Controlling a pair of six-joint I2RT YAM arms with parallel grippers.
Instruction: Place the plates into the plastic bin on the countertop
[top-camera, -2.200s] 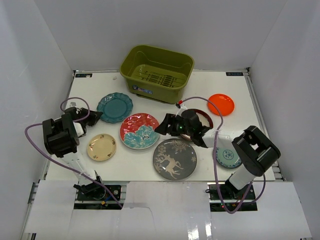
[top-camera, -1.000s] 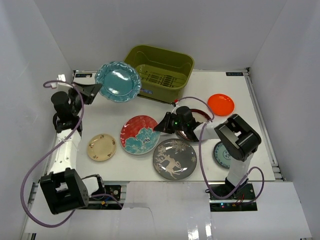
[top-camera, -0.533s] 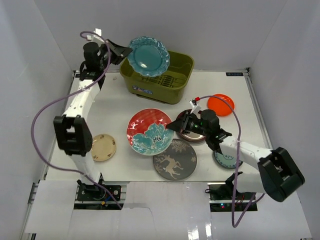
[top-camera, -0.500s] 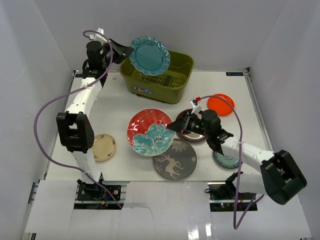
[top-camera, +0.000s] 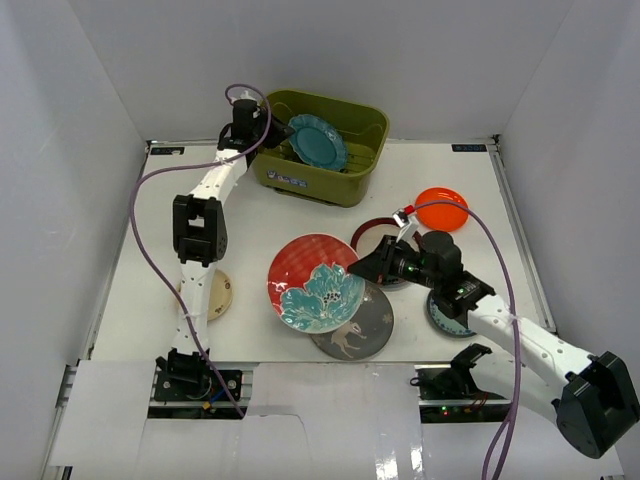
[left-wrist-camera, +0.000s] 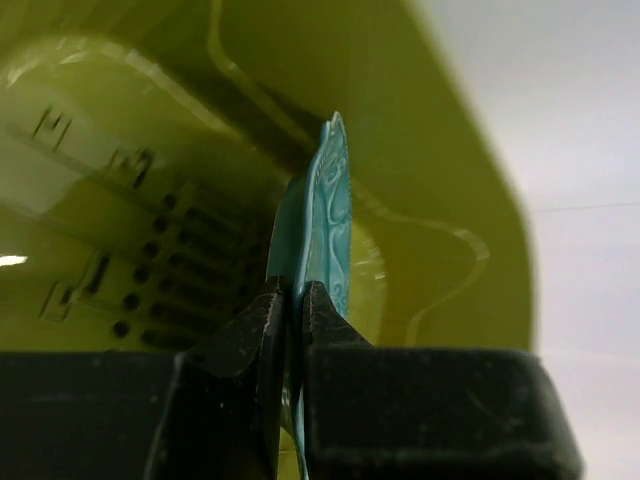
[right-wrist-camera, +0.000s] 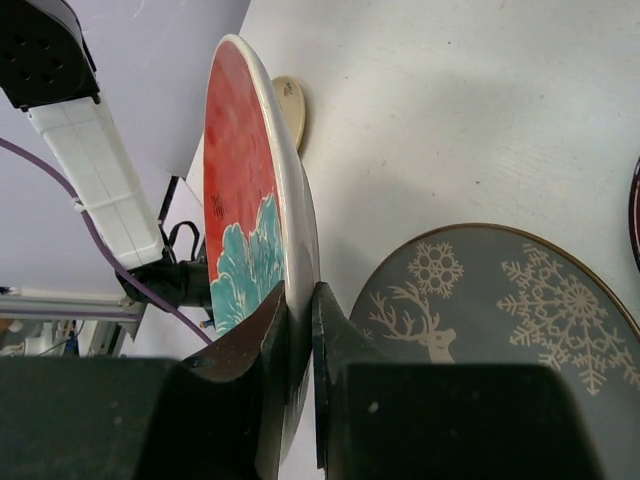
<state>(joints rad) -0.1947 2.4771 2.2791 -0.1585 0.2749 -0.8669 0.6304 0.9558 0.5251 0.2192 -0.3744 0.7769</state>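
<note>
The red plate, now lifted and tilted above the countertop, will be released by my right gripper onto the teal scalloped plate in the olive-green plastic bin (top-camera: 318, 154).
My left gripper (top-camera: 277, 138) (left-wrist-camera: 294, 296) is shut on the rim of the teal scalloped plate (top-camera: 318, 141) (left-wrist-camera: 327, 215), holding it tilted inside the olive-green plastic bin (top-camera: 357, 172) (left-wrist-camera: 440, 130). My right gripper (top-camera: 362, 272) (right-wrist-camera: 301, 299) is shut on the edge of the red plate with the teal flower (top-camera: 318, 282) (right-wrist-camera: 245, 200), lifted and tilted above the countertop (top-camera: 260, 215), partly over the grey deer plate (top-camera: 370, 322) (right-wrist-camera: 500, 310). The cream plate (top-camera: 218, 296) (right-wrist-camera: 292, 105) lies at the left, half hidden by the left arm.
The orange plate (top-camera: 441, 208) lies at the back right. The dark-red-rimmed plate (top-camera: 378, 235) sits behind my right wrist. The small blue-green patterned plate (top-camera: 446, 316) shows under the right arm. White walls enclose the countertop.
The left gripper has carried the teal plate from above the bin's left rim down into the bin. The right gripper has moved the red plate toward the front right, over the deer plate.
</note>
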